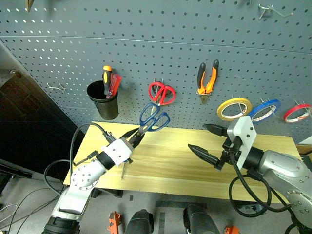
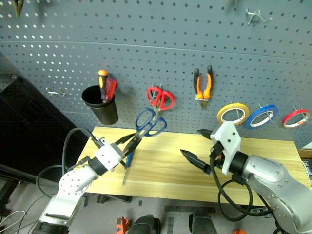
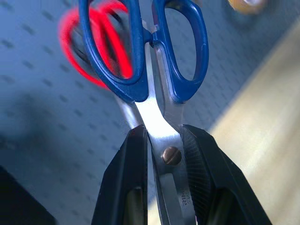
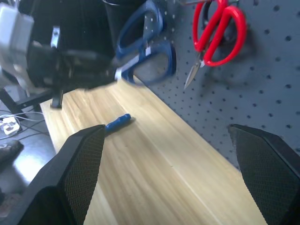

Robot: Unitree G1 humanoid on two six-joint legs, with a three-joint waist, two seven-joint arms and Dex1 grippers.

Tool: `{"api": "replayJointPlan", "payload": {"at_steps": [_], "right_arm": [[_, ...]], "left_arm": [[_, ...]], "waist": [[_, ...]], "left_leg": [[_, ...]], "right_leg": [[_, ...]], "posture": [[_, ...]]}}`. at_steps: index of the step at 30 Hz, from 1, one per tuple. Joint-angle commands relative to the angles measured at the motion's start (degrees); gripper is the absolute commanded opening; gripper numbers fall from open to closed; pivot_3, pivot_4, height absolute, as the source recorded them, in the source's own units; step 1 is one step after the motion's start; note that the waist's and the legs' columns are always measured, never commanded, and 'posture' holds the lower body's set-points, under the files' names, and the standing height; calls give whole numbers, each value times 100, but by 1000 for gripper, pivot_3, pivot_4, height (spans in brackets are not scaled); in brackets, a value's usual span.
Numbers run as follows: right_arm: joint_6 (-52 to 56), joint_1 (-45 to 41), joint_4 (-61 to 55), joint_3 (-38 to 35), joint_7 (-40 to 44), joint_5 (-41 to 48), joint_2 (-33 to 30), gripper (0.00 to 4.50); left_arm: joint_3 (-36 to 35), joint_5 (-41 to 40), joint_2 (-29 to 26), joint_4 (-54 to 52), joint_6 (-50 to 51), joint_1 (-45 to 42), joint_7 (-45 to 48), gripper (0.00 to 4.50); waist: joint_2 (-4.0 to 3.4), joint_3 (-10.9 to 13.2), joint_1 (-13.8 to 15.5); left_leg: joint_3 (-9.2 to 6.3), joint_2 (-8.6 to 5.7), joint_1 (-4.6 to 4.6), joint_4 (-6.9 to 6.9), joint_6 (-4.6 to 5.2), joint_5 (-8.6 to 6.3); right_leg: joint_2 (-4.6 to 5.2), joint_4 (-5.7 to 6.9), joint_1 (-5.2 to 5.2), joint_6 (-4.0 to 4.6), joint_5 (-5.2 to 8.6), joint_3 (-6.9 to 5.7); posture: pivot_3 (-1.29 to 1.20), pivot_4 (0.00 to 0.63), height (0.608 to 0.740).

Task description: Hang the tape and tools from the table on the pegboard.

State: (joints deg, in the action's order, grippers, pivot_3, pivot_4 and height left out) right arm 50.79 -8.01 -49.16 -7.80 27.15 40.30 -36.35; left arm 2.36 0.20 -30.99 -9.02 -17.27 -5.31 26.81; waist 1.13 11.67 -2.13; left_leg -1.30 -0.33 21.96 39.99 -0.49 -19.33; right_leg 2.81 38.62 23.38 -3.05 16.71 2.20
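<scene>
The blue-handled scissors, now held above the table, will be let go by my left gripper on the hook holding the red-handled scissors (image 1: pixel 159 100) (image 3: pixel 112 82), in front of them.
My left gripper (image 1: pixel 138 135) is shut on the steel blades of the blue-handled scissors (image 1: pixel 154 117), near their pivot screw (image 3: pixel 171 155). It holds them above the table (image 1: pixel 170 165), handles toward the pegboard (image 1: pixel 146 48), just below the red-handled scissors (image 1: pixel 162 93). The blue-handled screwdriver (image 4: pixel 118 123) lies on the table under the left gripper. The orange-and-black pliers (image 1: pixel 207 78) and the red tape ring (image 1: pixel 297 112) hang on pegboard hooks. My right gripper (image 1: pixel 200 137) hovers over the table's right half, open and holding nothing.
A black cup (image 1: pixel 103 100) on the pegboard holds orange- and red-handled screwdrivers. A yellow tape roll (image 1: pixel 234 108) and a blue one (image 1: pixel 265 109) hang beside the red ring. Bare wire hooks sit at the far left (image 1: pixel 57 88) and top right (image 1: pixel 270 9).
</scene>
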Motion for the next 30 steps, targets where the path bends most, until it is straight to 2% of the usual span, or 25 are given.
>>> {"api": "replayJointPlan", "payload": {"at_steps": [1,16,21,23,30], "right_arm": [[-164,-93,-84,-66,24,85,-51,4500],[-114,-403,-76,8,-92,138,-51,4500],[-114,-471,-92,55,-181,192,-16,4500],[-126,-480,-99,67,-217,211,-5,4500],[-114,-482,-47,147,-302,205,16,4500]], "left_arm": [[-88,-94,174,-26,-241,-352,-57,783],[313,152,859,1100,-42,-1224,47,782],[358,181,918,1246,-40,-1372,39,782],[349,168,923,1249,60,-1374,19,1506],[330,-98,963,993,1059,-1179,110,3523]], "waist": [[0,0,18],[1,-1,23],[1,-1,17],[1,-1,15],[1,-1,16]], "left_leg": [[0,-1,0,0,-2,2],[1,-8,0,6,-14,14],[1,-7,-1,7,-14,15],[1,-7,-1,7,-13,15],[1,-7,-1,10,-12,16]], "right_leg": [[0,1,0,0,0,0],[-1,6,0,0,0,-8],[-1,11,1,0,0,-6],[-1,11,1,0,0,-6],[-1,14,1,0,0,-7]], "posture": [[-41,182,740],[-68,186,740],[-69,188,740],[-68,189,740],[-62,187,740]]}}
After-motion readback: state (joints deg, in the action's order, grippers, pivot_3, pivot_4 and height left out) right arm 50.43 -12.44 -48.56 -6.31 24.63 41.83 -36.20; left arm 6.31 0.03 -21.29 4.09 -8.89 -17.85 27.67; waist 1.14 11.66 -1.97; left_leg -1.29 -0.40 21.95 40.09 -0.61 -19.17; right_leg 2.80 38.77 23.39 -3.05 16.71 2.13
